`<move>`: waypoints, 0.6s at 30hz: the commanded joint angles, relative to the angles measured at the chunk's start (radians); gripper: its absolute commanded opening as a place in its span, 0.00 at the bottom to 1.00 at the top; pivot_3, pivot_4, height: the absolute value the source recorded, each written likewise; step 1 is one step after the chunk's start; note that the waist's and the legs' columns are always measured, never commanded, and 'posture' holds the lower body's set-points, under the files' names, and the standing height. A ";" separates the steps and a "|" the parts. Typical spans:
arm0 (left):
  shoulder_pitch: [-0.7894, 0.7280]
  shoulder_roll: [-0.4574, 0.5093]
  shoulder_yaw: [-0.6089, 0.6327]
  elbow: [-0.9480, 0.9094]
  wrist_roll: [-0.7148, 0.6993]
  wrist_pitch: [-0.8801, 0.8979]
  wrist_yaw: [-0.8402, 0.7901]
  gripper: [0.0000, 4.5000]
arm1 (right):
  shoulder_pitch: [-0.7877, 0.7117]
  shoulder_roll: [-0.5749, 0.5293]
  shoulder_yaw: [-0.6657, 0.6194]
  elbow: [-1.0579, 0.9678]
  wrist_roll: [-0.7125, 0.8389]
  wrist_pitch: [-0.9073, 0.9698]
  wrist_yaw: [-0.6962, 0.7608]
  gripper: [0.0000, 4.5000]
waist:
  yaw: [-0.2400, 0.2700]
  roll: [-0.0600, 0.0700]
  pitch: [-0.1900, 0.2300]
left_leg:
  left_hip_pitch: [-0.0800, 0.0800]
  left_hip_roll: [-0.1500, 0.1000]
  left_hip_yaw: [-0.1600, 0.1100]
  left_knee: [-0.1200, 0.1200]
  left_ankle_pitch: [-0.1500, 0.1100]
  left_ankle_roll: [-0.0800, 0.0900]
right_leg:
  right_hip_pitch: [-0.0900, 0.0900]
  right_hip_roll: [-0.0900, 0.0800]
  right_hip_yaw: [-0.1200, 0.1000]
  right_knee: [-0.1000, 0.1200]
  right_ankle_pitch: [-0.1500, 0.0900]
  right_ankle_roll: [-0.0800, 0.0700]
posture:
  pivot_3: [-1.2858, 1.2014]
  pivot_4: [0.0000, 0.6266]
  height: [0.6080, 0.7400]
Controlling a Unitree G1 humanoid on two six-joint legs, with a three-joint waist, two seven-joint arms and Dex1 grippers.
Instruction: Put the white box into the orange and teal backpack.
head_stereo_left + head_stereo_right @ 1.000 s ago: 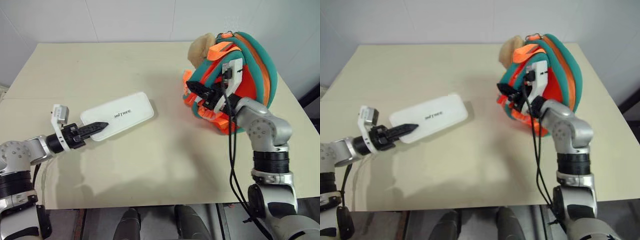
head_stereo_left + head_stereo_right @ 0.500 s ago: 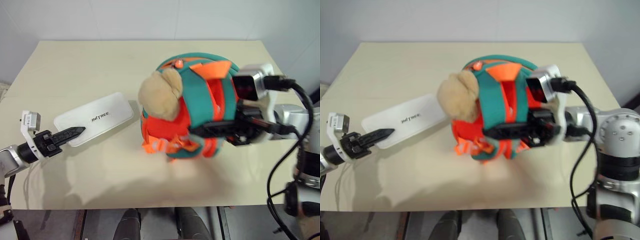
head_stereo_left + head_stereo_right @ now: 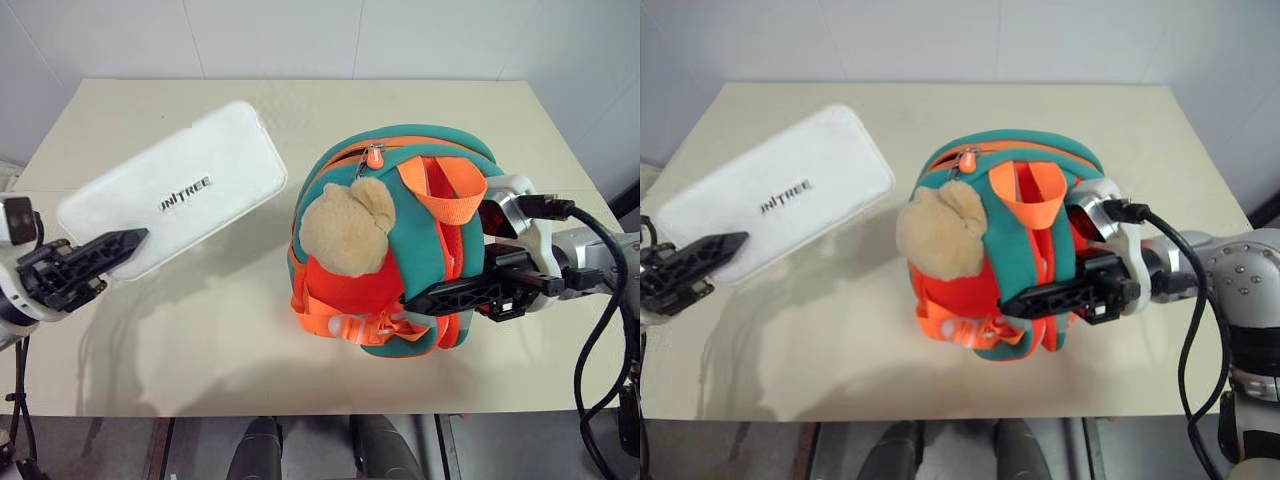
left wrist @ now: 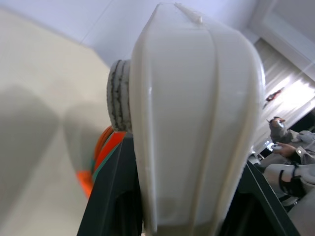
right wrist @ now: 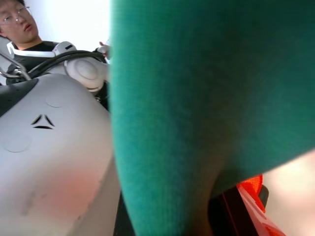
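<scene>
Next, I let go of the white box with my left gripper inside the backpack's open zipper opening [image 3: 340,162], behind the beige plush piece.
The white box [image 3: 175,185], flat with dark lettering, hangs tilted above the table's left side. My left gripper [image 3: 128,241] is shut on its near short end; in the left wrist view the box's edge [image 4: 197,123] sits between the fingers. The orange and teal backpack [image 3: 400,200] stands right of centre, its beige plush piece [image 3: 345,228] facing me and an orange handle loop on top. My right gripper [image 3: 415,300] is shut on the backpack's teal near-right side; the teal fabric [image 5: 197,98] presses close in the right wrist view.
The beige table [image 3: 200,340] has open surface at the front left under the raised box and along its far side. A white wall runs behind the table. A person [image 5: 19,24] shows in the background of the right wrist view.
My left gripper has lifted the white box off the table, up and toward me. My right gripper has drawn the backpack nearer and turned it, so the plush now faces me.
</scene>
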 commanded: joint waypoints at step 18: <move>-0.180 0.083 -0.344 0.065 0.122 -0.191 -0.156 0.29 | 0.054 0.057 -0.048 -0.077 -0.006 -0.035 -0.030 0.00 | 0.002 0.000 0.000 | 0.000 0.000 0.000 0.001 0.000 0.000 | 0.000 0.001 0.000 0.001 0.001 0.000 | 0.52 0.24 1.00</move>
